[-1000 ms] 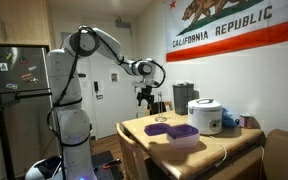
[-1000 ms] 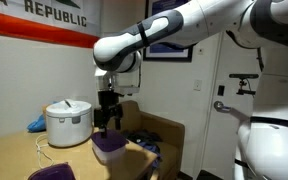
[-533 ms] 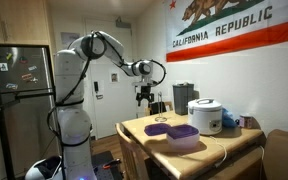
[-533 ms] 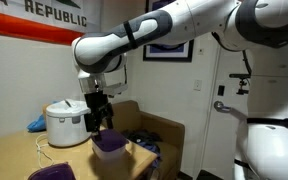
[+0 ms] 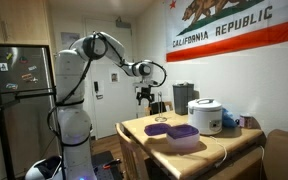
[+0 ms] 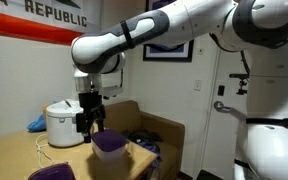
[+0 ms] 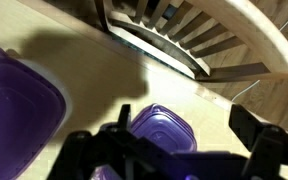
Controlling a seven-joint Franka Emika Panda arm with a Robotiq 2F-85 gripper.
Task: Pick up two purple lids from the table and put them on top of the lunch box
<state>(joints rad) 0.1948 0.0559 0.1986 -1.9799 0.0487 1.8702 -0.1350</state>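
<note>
The gripper should next go to the edge of the purple lid (image 5: 157,125) that lies flat on the table beside the lunch box, and it will close there.
My gripper (image 6: 89,122) hangs open and empty above the tan table (image 5: 144,140), also seen in an exterior view (image 5: 144,95). The pale lavender lunch box (image 6: 109,158) stands near the table's corner with a purple lid (image 6: 108,141) on top; both exterior views show it (image 5: 184,141). A second purple lid (image 5: 156,131) lies flat on the table beside it, also seen in an exterior view (image 6: 46,173). In the wrist view my open gripper (image 7: 184,130) frames one purple piece (image 7: 164,128) far below. A larger purple piece (image 7: 19,95) lies at the left.
A white rice cooker (image 5: 205,115) stands at the back of the table, also seen in an exterior view (image 6: 64,122). A wooden chair (image 7: 204,40) stands against the table's edge. A cable (image 5: 224,150) runs across the tabletop. A fridge (image 5: 14,100) stands behind the arm.
My gripper has moved sideways toward the rice cooker side. It stays open. The lids and box have not moved.
</note>
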